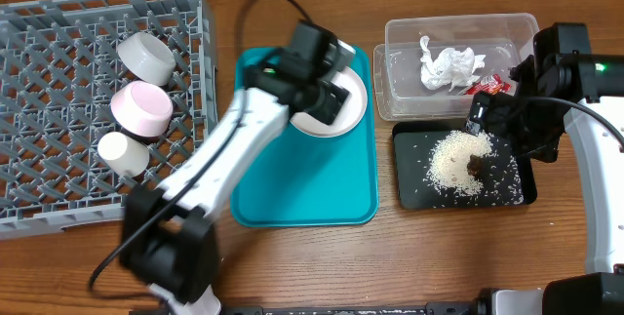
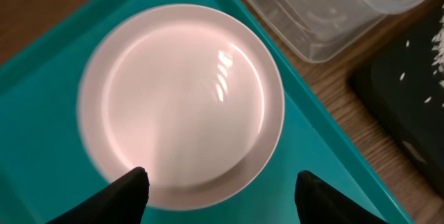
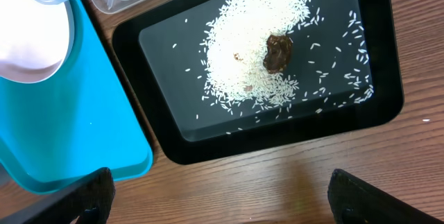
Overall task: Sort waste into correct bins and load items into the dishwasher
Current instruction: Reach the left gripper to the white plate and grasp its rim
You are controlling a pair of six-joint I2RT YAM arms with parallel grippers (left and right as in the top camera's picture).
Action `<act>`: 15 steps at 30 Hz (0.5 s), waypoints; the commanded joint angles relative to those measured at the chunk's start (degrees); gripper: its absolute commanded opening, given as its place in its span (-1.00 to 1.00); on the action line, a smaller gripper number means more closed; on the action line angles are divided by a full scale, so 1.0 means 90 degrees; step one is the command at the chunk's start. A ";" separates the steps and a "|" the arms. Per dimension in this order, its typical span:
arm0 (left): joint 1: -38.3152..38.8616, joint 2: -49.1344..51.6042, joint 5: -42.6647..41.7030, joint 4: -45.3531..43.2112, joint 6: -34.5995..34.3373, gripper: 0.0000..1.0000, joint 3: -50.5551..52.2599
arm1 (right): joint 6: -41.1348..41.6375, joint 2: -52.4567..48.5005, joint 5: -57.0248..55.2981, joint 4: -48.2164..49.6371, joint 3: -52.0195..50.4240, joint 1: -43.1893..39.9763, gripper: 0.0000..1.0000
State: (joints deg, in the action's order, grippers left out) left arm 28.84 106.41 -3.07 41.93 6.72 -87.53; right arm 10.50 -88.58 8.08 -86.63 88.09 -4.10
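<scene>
My left gripper is going to close on the white plate's rim [image 1: 355, 124] [image 2: 266, 160], on the side that faces the black tray.
The white plate [image 1: 341, 110] lies on the teal tray [image 1: 302, 193]. My left gripper [image 1: 317, 86] hovers over the plate [image 2: 180, 106], open and empty [image 2: 222, 175]. The grey dish rack [image 1: 58, 52] holds the grey-green bowl [image 1: 146, 57], pink bowl [image 1: 142, 108] and white cup [image 1: 124, 153]. The clear tub [image 1: 405, 37] holds the tissue [image 1: 448, 66] and red wrapper [image 1: 490, 85]. Rice [image 1: 456, 159] with a brown bit [image 1: 478, 166] lies in the black tray [image 1: 409, 193]. My right gripper [image 1: 485, 115] is open and empty above it [image 3: 222, 182]. Chopsticks are out of view.
The right wrist view shows the black tray [image 3: 173, 151], rice [image 3: 243, 50], brown bit [image 3: 277, 52], the teal tray's corner [image 3: 69, 134] and bare wood table [image 3: 277, 175]. The left wrist view shows the clear tub [image 2: 326, 16] beside the teal tray [image 2: 41, 78].
</scene>
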 commanded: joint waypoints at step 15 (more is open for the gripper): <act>0.0491 0.1729 0.0274 0.0228 0.0804 0.09 0.0012 | -0.0002 0.0029 -0.0061 0.0017 0.0095 -0.0017 1.00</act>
State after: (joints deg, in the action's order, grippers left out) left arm 32.67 120.55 -1.26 43.05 12.67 -87.53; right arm 10.46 -88.58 8.05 -86.63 88.09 -4.08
